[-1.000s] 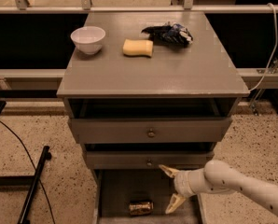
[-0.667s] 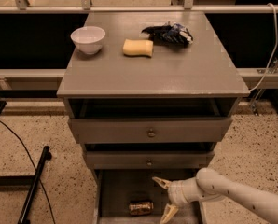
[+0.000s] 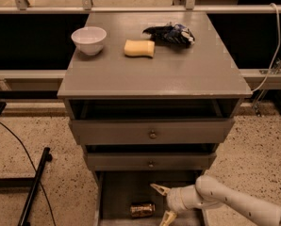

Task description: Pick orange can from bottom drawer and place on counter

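Observation:
The orange can in the bottom drawer has one end facing my open fingers. Next, I close my gripper on the orange can at its near end [image 3: 150,209].
The orange can [image 3: 142,210] lies on its side on the grey floor of the open bottom drawer [image 3: 117,192], near the picture's lower edge. My gripper [image 3: 162,203] is inside the drawer just right of the can, pointing left at it, with its two pale fingers spread open and nothing between them. One fingertip [image 3: 155,187] is above and right of the can, the other at the lower edge. The white arm comes in from the lower right. The counter [image 3: 178,74] is the grey top of the cabinet.
On the counter stand a white bowl [image 3: 89,39], a pale yellow sponge [image 3: 139,48] and a dark foil bag [image 3: 171,34]. Two shallower drawers with round knobs [image 3: 152,134] sit above the bottom one. A dark cable and pole [image 3: 34,187] lie on the floor at left.
My gripper has moved left and down inside the bottom drawer, closer to the orange can. Its fingers stay spread. The can has not moved.

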